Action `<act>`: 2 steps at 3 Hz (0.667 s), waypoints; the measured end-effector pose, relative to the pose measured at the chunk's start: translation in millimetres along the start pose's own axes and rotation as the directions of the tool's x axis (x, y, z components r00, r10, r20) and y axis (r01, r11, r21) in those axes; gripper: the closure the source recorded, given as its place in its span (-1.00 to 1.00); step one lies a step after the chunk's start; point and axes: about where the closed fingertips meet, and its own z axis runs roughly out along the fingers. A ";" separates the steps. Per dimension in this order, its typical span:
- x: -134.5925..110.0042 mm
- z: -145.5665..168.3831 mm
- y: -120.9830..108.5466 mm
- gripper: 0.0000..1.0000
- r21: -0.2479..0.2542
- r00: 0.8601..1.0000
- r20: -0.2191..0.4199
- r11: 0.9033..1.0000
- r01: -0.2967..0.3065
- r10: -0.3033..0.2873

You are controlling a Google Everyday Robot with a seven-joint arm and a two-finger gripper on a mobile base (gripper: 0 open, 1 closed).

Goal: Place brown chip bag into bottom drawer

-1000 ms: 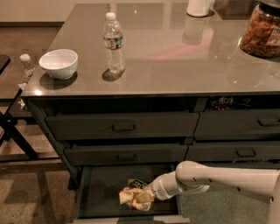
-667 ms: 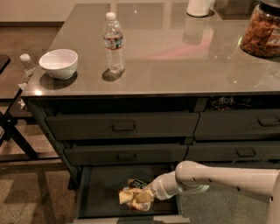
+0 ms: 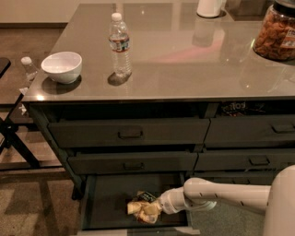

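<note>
My gripper will drop the brown chip bag near the middle of the open bottom drawer's dark bottom (image 3: 143, 196).
The brown chip bag (image 3: 141, 210) is held crumpled in my gripper over the dark floor of the open bottom drawer (image 3: 107, 203), right of the middle, its pale yellow-tan edges showing. My gripper (image 3: 156, 210) reaches into the drawer from the right on a white arm (image 3: 216, 196) and is right against the bag's right side. The bag hides the gripper's tip.
On the counter stand a white bowl (image 3: 61, 66), a water bottle (image 3: 120, 44), a clear jar of brown snacks (image 3: 277, 31) and a white container (image 3: 210, 7). The two drawers above (image 3: 130, 134) are closed. A black stand (image 3: 14, 138) with a small bottle (image 3: 28, 67) is at the left.
</note>
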 end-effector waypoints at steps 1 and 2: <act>2.8 12.0 -26.4 1.00 0.020 0.999 0.030 1.000 -0.016 0.015; 0.2 17.2 -45.4 1.00 0.040 0.999 0.046 0.999 -0.018 0.016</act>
